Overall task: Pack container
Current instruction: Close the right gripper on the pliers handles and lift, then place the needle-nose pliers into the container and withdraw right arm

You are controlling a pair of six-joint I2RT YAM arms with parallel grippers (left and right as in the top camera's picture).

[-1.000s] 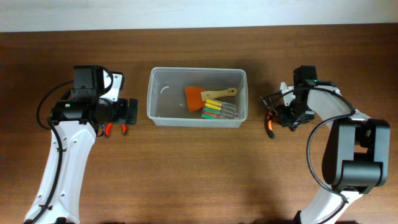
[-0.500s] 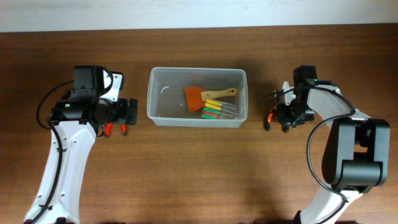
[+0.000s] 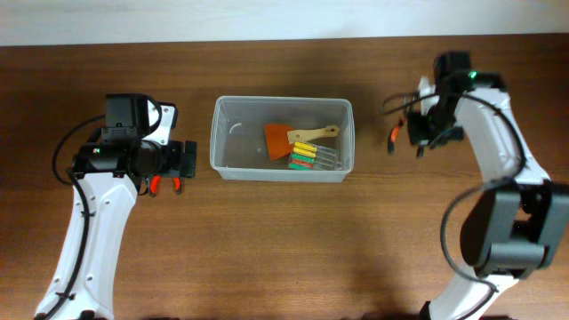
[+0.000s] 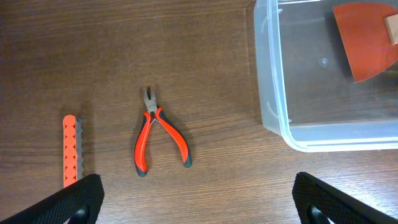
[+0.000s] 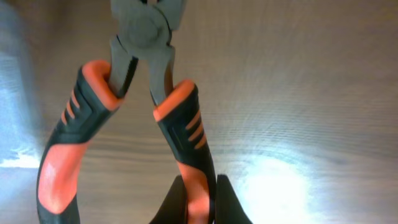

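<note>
Next, my right gripper lets go of the orange-black pliers between the orange scraper and the translucent container's near side [image 3: 257, 165].
The translucent container [image 3: 282, 140] stands mid-table and holds an orange scraper [image 3: 277, 139] and coloured-handled tools [image 3: 307, 156]; its corner shows in the left wrist view [image 4: 273, 93]. My right gripper [image 3: 411, 132] is shut on one handle of orange-black pliers [image 5: 180, 130] and holds them above the table, right of the container. My left gripper [image 3: 187, 160] is open and empty, left of the container, over small red pliers [image 4: 158, 134] and an orange toothed strip [image 4: 70, 151] lying on the table.
The red pliers show in the overhead view [image 3: 164, 183] under the left wrist. The wooden table [image 3: 284, 249] runs to a pale wall edge at the back. The right arm's cable loops near its gripper.
My right gripper has lifted the orange-black pliers off the table and moved them up and toward the back. The left arm has not moved.
</note>
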